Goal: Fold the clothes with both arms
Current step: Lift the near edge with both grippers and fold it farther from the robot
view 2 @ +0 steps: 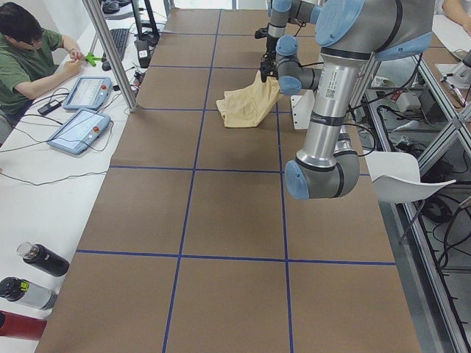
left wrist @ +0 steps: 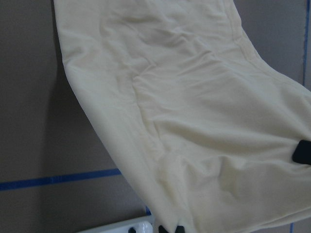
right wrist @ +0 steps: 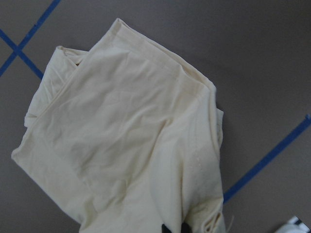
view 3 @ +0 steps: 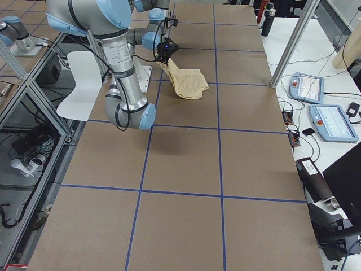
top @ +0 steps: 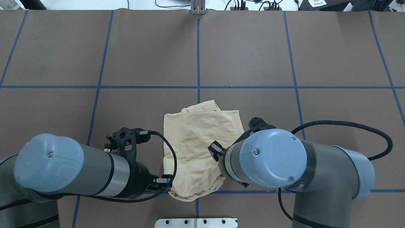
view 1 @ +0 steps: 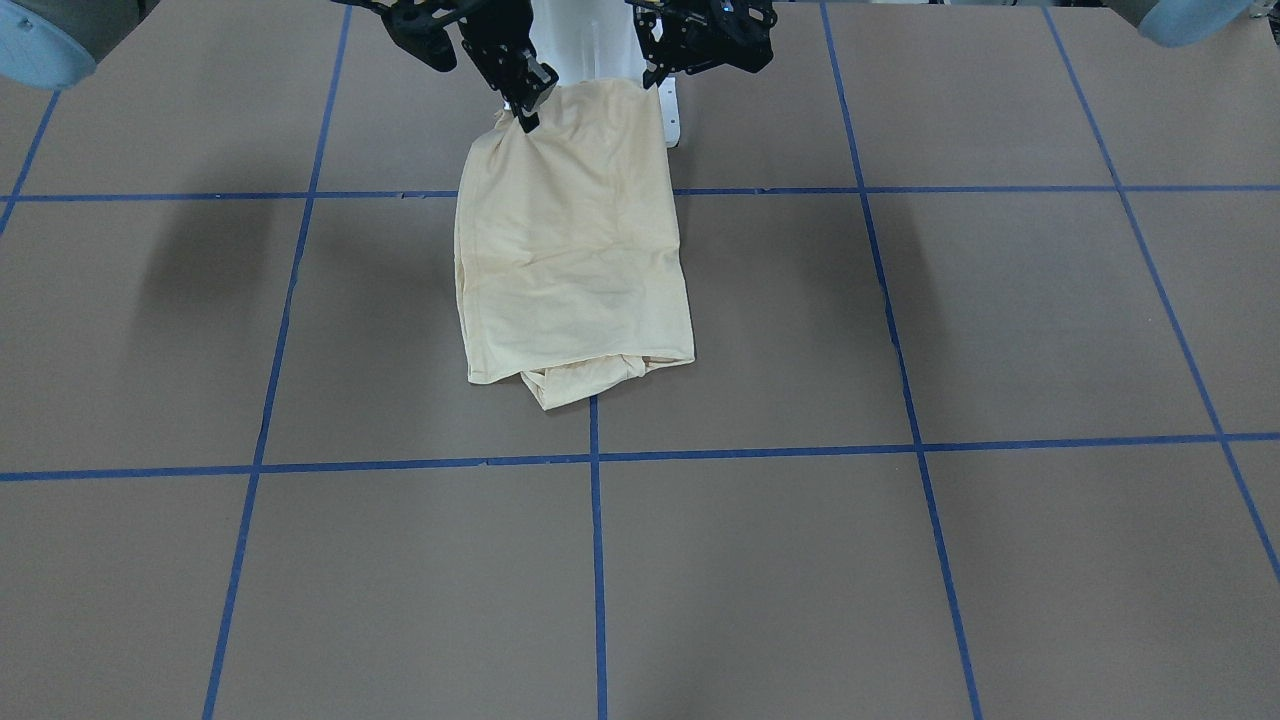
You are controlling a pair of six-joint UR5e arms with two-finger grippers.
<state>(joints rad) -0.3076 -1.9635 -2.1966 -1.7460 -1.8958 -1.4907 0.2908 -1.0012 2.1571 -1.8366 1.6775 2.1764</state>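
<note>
I will have my left gripper let go of the lifted corner of the shirt at the shirt's far corner (view 1: 695, 377) on that same gripper's side.
The pale cream-yellow shirt (view 1: 570, 260) is folded into a narrow rectangle. Its far end rests on the brown table, and its near edge is lifted at the robot's base. My right gripper (view 1: 527, 115) is shut on one lifted corner. My left gripper (view 1: 652, 78) is shut on the other corner. In the overhead view the shirt (top: 196, 142) lies between both wrists, which only partly hide the grippers. The left wrist view shows the cloth (left wrist: 194, 121) hanging from the dark fingertips (left wrist: 167, 228). The right wrist view shows the cloth (right wrist: 121, 131) the same way. No print shows.
Blue tape lines (view 1: 596, 560) divide the table into squares. The white base pedestal (top: 196, 222) stands just behind the lifted edge. An operator (view 2: 29, 51) sits past the table's far side with tablets (view 2: 77, 129) and bottles (view 2: 40, 259).
</note>
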